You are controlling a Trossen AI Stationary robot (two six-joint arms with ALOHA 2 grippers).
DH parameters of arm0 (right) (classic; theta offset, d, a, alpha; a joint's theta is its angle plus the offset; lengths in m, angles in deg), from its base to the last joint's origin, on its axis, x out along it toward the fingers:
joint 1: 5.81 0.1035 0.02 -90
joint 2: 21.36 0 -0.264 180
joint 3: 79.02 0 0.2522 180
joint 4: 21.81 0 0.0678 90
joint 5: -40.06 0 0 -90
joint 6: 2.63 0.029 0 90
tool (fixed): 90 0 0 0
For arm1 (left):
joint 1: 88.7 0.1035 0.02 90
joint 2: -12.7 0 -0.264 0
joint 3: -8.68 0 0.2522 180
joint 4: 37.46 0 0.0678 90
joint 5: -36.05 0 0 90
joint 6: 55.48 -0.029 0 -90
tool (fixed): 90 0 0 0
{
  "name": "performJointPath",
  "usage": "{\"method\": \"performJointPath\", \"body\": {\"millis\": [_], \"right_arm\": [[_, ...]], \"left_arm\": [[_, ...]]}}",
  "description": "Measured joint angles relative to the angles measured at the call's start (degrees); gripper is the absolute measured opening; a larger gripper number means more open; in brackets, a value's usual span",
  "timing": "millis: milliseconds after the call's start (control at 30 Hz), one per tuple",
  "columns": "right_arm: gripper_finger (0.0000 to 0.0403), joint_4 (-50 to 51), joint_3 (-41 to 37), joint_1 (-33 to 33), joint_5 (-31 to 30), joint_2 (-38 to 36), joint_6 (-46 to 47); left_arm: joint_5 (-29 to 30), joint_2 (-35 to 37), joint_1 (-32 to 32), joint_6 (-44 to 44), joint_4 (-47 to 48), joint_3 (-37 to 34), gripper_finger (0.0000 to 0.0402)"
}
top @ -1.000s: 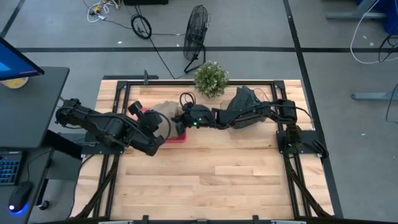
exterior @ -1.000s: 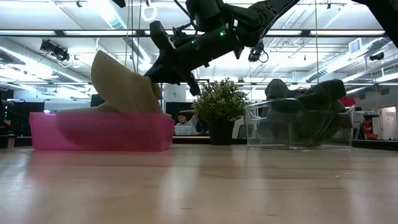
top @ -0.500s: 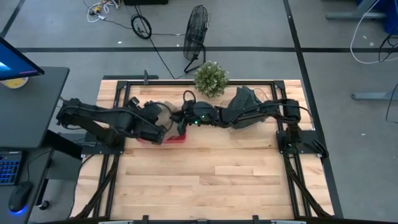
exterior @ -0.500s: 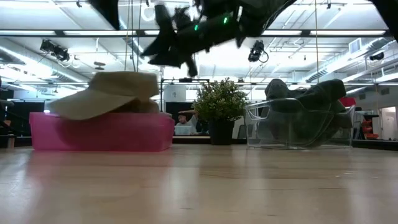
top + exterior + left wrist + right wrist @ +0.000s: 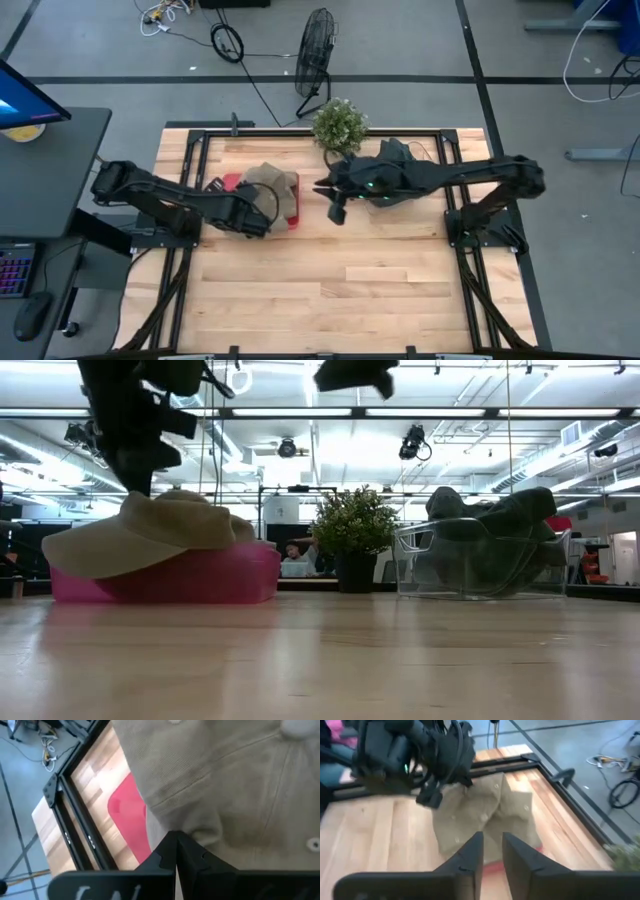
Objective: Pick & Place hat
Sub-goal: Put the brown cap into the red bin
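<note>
The beige hat's edge overhangs the pink tray's side; next my left gripper opens, pinches the hat's cloth [image 5: 206,826], then lifts it inside.
A beige hat [image 5: 275,186] [image 5: 150,530] lies on the pink tray [image 5: 292,219] [image 5: 210,575], its brim hanging over the tray's left wall. My left gripper [image 5: 262,208] [image 5: 175,840] is shut and stands at the hat's near-left side. It comes down onto the hat from above in the low view [image 5: 135,475]. My right gripper [image 5: 325,190] [image 5: 492,837] is open with a narrow gap. It hovers high, to the right of the tray, and points at the hat [image 5: 485,815] without touching it. My left gripper has its shut fingertips [image 5: 172,851] against the hat's cloth at a fold near its lower edge [image 5: 200,837], coming from above and the table's left. I see no cloth between the fingers. The hat rests on the tray.
A clear bin [image 5: 395,165] [image 5: 480,560] with dark hats stands right of the tray. A potted plant [image 5: 340,125] [image 5: 352,530] stands at the far edge. Bare wood [image 5: 340,280] fills the near half. A person [image 5: 295,558] sits in the room behind.
My right gripper has come off the hat, risen and drawn back toward the table's right. The hat, first tipped up on end, dropped flat onto the tray, and its brim now droops over the left wall. My left gripper has come down onto the hat.
</note>
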Motion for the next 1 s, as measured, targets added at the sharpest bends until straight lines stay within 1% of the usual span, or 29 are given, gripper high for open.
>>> {"method": "performJointPath", "body": {"millis": [67,167,233,333,433,533,633,800,900,1000], "right_arm": [[0.0068,3.23,0.0,1.13,-1.95,-1.42,-0.01],[0.0054,6.47,0.0,2.24,-4.49,-1.75,0.0],[0.0048,7.51,0.0,2.6,-5.28,-1.64,0.19],[0.0043,8.51,0.0,2.7,-5.38,-1.34,1.01],[0.0043,8.53,0.0,2.67,-5.46,-1.33,1.41],[0.0043,8.62,0.0,2.67,-5.45,-1.33,1.28],[0.0043,9.62,0.0,2.67,-5.45,-1.33,0.74],[0.0043,10.78,0.0,2.67,-5.45,-1.33,1.01],[0.0043,11.1,0.0,2.67,-5.44,-1.33,1.01],[0.0043,11.3,0.0,2.67,-5.44,-1.33,1.01]], "left_arm": [[0.81,0.1,-0.35,2.73,0.74,0.23,0.0003],[0.98,1.44,-1.15,6.34,2.33,3.23,0.0003],[0.67,2.48,-1.7,7.67,2.46,5.37,0.0003],[0.23,4.13,-2.19,6.83,2.81,8.34,0.0014],[-2.57,4.82,-1.92,6.77,3.45,9.38,0.0044],[-6.99,5.07,-1.25,7.62,3.41,9.46,0.0086],[-7.5,4.95,-1.07,9.62,2.15,8.32,0.0131],[-7.6,4.9,-1.08,16.92,-0.69,3.56,0.0195],[-6.79,4.9,-1.08,20.3,-1.95,0.38,0.0218],[-5.92,4.86,-1.07,19.54,-4.69,-2.53,0.0219]]}}
